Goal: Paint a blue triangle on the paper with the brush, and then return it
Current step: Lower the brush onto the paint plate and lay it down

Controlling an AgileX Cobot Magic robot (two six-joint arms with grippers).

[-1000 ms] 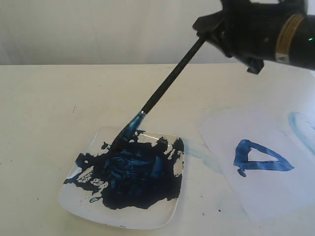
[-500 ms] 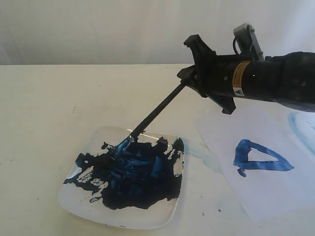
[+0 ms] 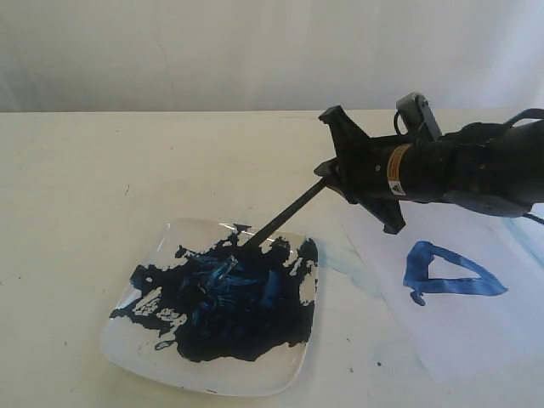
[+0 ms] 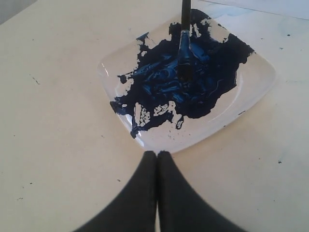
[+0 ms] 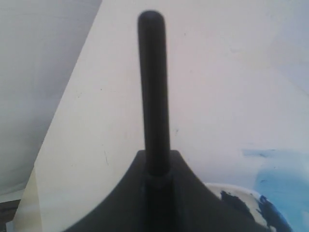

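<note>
The black brush will go from my right gripper across the white plate's corner (image 3: 284,254) (image 5: 256,210) beside the light-blue smear.
The black brush (image 3: 285,217) slants down from my right gripper (image 3: 327,183), which is shut on its handle. Its blue tip lies in the dark paint on the white square plate (image 3: 127,340). To the right, the dark blue triangle (image 3: 446,272) sits on the pale paper (image 3: 459,340). In the right wrist view the brush handle (image 5: 153,96) sticks out past the shut right gripper (image 5: 157,166). In the left wrist view my left gripper (image 4: 157,153) hangs shut and empty just short of the plate's rim (image 4: 251,92), with the brush (image 4: 184,43) lying tip-down in the paint.
A faint light-blue smear (image 3: 344,259) marks the table between plate and paper. Another pale blue smear (image 3: 531,238) shows at the paper's right edge. A white wall (image 3: 212,51) backs the cream table (image 3: 76,195).
My right gripper has come down and swung level, laying the brush at a flatter slant. The brush tip has sunk from the paint's far edge deeper into the blue.
</note>
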